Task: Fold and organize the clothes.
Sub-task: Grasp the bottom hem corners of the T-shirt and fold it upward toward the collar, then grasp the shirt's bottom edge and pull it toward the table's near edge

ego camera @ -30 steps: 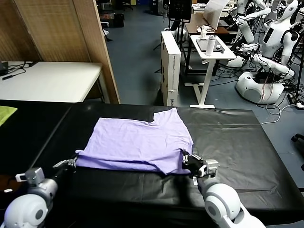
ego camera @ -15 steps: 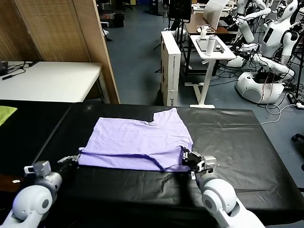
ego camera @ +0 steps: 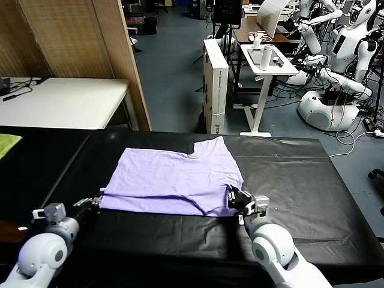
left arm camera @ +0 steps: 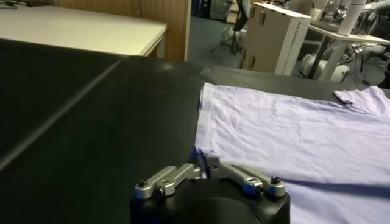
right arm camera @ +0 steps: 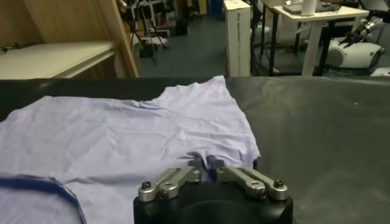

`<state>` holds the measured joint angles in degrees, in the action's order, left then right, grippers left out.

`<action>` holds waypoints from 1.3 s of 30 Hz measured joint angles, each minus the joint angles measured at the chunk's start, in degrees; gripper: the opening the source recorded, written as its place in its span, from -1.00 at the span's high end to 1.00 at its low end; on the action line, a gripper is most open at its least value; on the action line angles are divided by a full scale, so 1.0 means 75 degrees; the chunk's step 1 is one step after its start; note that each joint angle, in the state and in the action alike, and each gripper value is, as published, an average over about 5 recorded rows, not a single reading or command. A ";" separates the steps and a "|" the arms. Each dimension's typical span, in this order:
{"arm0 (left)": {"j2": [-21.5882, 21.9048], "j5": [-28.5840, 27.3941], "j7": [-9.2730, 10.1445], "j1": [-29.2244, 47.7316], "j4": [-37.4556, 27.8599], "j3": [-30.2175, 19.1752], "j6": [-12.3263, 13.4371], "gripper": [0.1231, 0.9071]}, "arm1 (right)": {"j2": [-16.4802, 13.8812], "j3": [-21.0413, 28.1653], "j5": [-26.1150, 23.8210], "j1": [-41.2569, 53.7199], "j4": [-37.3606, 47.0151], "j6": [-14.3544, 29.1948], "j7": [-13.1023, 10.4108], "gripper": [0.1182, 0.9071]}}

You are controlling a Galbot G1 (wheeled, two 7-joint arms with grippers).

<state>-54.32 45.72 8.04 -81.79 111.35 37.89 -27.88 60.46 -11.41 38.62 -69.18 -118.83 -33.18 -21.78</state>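
The shirt's top layer is in my left gripper, short of the shirt's near edge, so next I open, take the shirt's near corner [ego camera: 102,206] and pull the whole shirt closer.
The lavender T-shirt [ego camera: 177,174] lies on the black table [ego camera: 300,180], its near part folded back over itself. My left gripper [ego camera: 98,197] is opening at the shirt's near left corner; in the left wrist view the gripper [left arm camera: 203,163] is at the fabric edge [left arm camera: 196,143]. My right gripper [ego camera: 231,195] is opening at the shirt's near right corner; in the right wrist view the gripper [right arm camera: 205,163] is at a fold of fabric [right arm camera: 201,137]. Both are releasing the near edge low over the table. A dark purple hem line [right arm camera: 55,187] shows along the folded edge.
A yellow-green cloth [ego camera: 7,143] lies at the table's far left edge. A white table [ego camera: 60,102] and wooden panel [ego camera: 78,42] stand behind on the left. A cardboard box [ego camera: 215,84], a small white stand [ego camera: 267,63] and other robots [ego camera: 336,72] are beyond the table.
Both grippers have carried the shirt's near edge a little farther away from me over the shirt. The fold has narrowed and flattened.
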 joint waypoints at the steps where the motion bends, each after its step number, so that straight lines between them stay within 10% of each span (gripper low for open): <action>1: -0.0012 0.0000 0.0008 -0.0025 0.0035 0.0013 -0.0007 -0.56 | -0.0071 -0.0053 -0.0016 -0.0091 -0.0088 -0.0006 0.0045 -0.98; 6: -0.0095 -0.0020 0.0017 -0.0239 0.0272 0.0148 -0.0033 -0.97 | -0.0425 -0.0380 -0.0147 -0.0666 -0.0528 0.0005 0.0250 -1.00; 20: -0.0403 -0.0202 0.0055 -0.0691 0.0375 0.0228 -0.0105 -1.00 | -0.0664 -0.0615 -0.0479 -0.1615 -0.0808 0.0078 0.0525 -1.00; 26: -0.0417 -0.0205 0.0053 -0.0732 0.0390 0.0235 -0.0106 -0.98 | -0.0647 -0.0505 -0.0545 -0.1601 -0.0739 0.0080 0.0535 -0.56; 33: -0.0438 -0.0217 0.0056 -0.0752 0.0384 0.0231 -0.0107 -0.16 | -0.0616 -0.0430 -0.0569 -0.1551 -0.0634 0.0078 0.0546 0.53; 39: -0.0436 -0.0222 0.0062 -0.0790 0.0380 0.0234 -0.0107 0.76 | -0.0661 -0.0469 -0.0418 -0.1648 -0.0789 -0.0098 0.0454 0.94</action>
<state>-57.59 44.05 8.50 -87.71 114.20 39.64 -28.69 55.50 -14.93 35.49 -81.54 -124.76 -33.91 -18.37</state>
